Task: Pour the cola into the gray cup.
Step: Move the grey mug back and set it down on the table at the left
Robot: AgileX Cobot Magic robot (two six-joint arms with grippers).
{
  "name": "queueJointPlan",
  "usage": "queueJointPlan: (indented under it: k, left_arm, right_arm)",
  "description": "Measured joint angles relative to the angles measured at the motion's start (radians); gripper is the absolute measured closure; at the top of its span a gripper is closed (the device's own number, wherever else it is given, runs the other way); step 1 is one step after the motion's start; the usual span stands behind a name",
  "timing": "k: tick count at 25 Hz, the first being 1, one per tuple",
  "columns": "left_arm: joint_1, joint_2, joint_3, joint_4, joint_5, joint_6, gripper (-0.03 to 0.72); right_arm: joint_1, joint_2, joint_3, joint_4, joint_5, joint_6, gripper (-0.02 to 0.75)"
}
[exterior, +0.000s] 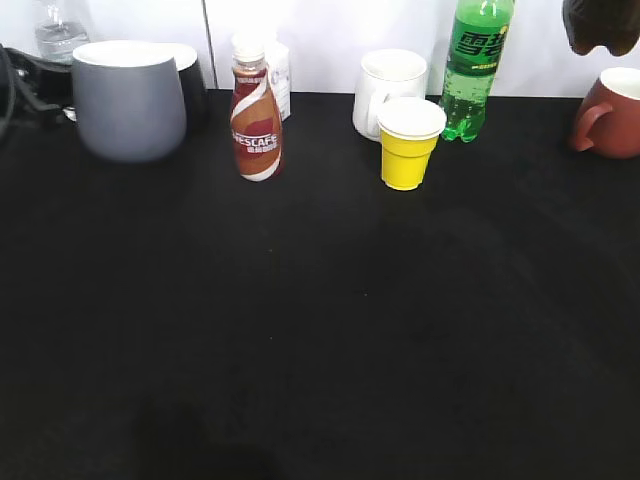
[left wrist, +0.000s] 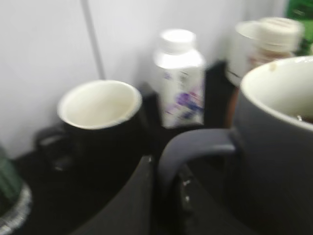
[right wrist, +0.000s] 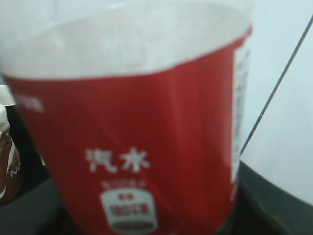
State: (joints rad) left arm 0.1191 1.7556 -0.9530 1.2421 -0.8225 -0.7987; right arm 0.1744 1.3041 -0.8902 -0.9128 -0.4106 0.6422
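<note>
The robot's left gripper needs to set the gray cup down on the black table [exterior: 148, 190] in front of the black mug.
The gray cup [exterior: 128, 100] is held up above the back left of the black table. In the left wrist view its handle [left wrist: 195, 147] runs between the two fingers of my left gripper [left wrist: 164, 196], which is closed on it. The cup's white inside [left wrist: 283, 93] shows brown specks. The cola bottle's red label with white characters [right wrist: 142, 137] fills the right wrist view, tilted, and the right gripper's fingers show dark on both sides of it. The part above the label looks pale. In the exterior view a dark shape [exterior: 600, 25] hangs at the top right, above the table.
A Nescafe bottle [exterior: 256, 115], a white mug [exterior: 390, 85], a yellow paper cup [exterior: 410, 140] and a green soda bottle [exterior: 478, 70] stand along the back. A red-brown mug [exterior: 612, 115] is at the far right. A black mug [left wrist: 98, 112] and a white bottle [left wrist: 178, 78] stand behind the gray cup.
</note>
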Motion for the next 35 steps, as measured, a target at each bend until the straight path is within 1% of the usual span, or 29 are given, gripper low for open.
queueJointPlan:
  k: [1, 2, 4, 5, 7, 8, 11, 14, 15, 19, 23, 24, 25, 26, 27, 29, 32, 33, 35]
  left_arm:
    - [0.0, 0.04, 0.0, -0.133, -0.022, 0.118, 0.64]
    - [0.0, 0.048, 0.0, -0.165, -0.027, 0.156, 0.64]
    - [0.001, 0.097, 0.0, -0.275, -0.051, 0.265, 0.64]
    - [0.001, 0.137, 0.0, -0.32, -0.091, 0.298, 0.64]
    - [0.001, 0.231, 0.0, -0.372, -0.205, 0.339, 0.64]
    - [0.001, 0.267, 0.0, -0.382, -0.241, 0.372, 0.64]
    - [0.001, 0.323, -0.001, -0.404, -0.26, 0.47, 0.64]
    - [0.001, 0.367, -0.001, -0.502, -0.273, 0.509, 0.64]
    - [0.001, 0.395, -0.002, -0.519, -0.291, 0.519, 0.64]
    - [0.001, 0.456, -0.01, -0.546, -0.356, 0.522, 0.64]
    - [0.001, 0.458, -0.01, -0.544, -0.361, 0.506, 0.638]
    - [0.001, 0.458, -0.011, -0.54, -0.362, 0.502, 0.623]
    - [0.001, 0.458, -0.011, -0.529, -0.381, 0.486, 0.558]
    - [0.001, 0.458, -0.011, -0.527, -0.383, 0.48, 0.525]
    - [0.001, 0.458, -0.011, -0.517, -0.384, 0.467, 0.426]
    - [0.001, 0.458, -0.011, -0.511, -0.384, 0.463, 0.374]
    - [0.011, 0.458, -0.011, -0.493, -0.384, 0.463, 0.367]
    - [0.028, 0.458, -0.001, -0.474, -0.384, 0.463, 0.367]
    - [0.062, 0.458, 0.039, -0.469, -0.391, 0.461, 0.367]
  right_arm:
    - [0.0, -0.002, 0.0, 0.0, 0.0, 0.0, 0.272]
    - [0.0, -0.004, 0.0, 0.0, 0.001, 0.0, 0.272]
    - [0.0, -0.007, 0.0, 0.0, 0.001, -0.001, 0.272]
    - [0.0, -0.007, 0.0, 0.0, 0.001, -0.001, 0.272]
    - [0.0, -0.007, 0.0, 0.0, 0.001, -0.001, 0.272]
    - [0.0, -0.007, 0.0, 0.0, 0.001, -0.001, 0.272]
    - [0.0, -0.008, 0.0, 0.0, 0.001, -0.003, 0.272]
    - [0.0, -0.008, 0.0, 0.0, -0.007, -0.002, 0.272]
    - [0.0, -0.008, 0.0, 0.0, -0.008, -0.002, 0.272]
    - [0.0, -0.008, 0.0, 0.0, -0.015, -0.001, 0.272]
    - [0.0, -0.008, 0.0, 0.0, -0.015, -0.001, 0.272]
    - [0.0, -0.008, 0.0, 0.0, -0.015, -0.001, 0.272]
    - [0.0, -0.008, 0.0, 0.0, -0.015, 0.0, 0.272]
    - [0.0, -0.008, 0.0, 0.0, -0.015, 0.0, 0.272]
    - [0.0, -0.008, 0.0, 0.0, -0.015, 0.0, 0.272]
    - [0.0, -0.008, 0.0, 0.0, -0.015, 0.0, 0.272]
    - [0.0, -0.008, 0.0, 0.0, -0.015, 0.0, 0.272]
    - [0.0, -0.008, 0.0, 0.0, -0.015, 0.0, 0.272]
    - [0.0, -0.008, 0.0, 0.0, -0.015, 0.0, 0.272]
